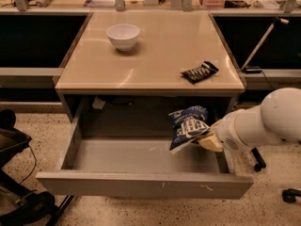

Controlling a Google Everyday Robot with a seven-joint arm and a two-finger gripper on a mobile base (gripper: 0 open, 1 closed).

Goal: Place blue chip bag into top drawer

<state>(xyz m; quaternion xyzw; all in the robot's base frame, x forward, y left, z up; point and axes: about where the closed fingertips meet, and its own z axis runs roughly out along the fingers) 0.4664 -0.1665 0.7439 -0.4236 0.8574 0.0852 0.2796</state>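
The robot's gripper will release the blue chip bag on the grey bottom of the drawer, toward the back [178, 132] on the side of the black packet.
The blue chip bag [188, 126], crumpled dark blue foil with white lettering, hangs in the air over the right part of the open top drawer [141, 183]. My gripper [205, 136] comes in from the right on a white arm and is shut on the bag's right edge. The bag is above the drawer's floor, not touching it. The drawer is pulled far out below the table; in its grey inside, a small white thing and something dark lie at the back left.
A white bowl [123, 36] stands at the table's back left. A small flat black packet [200, 71] lies near the table's right front edge. A chair base [19, 192] is at the lower left; a caster [291, 195] is at the lower right.
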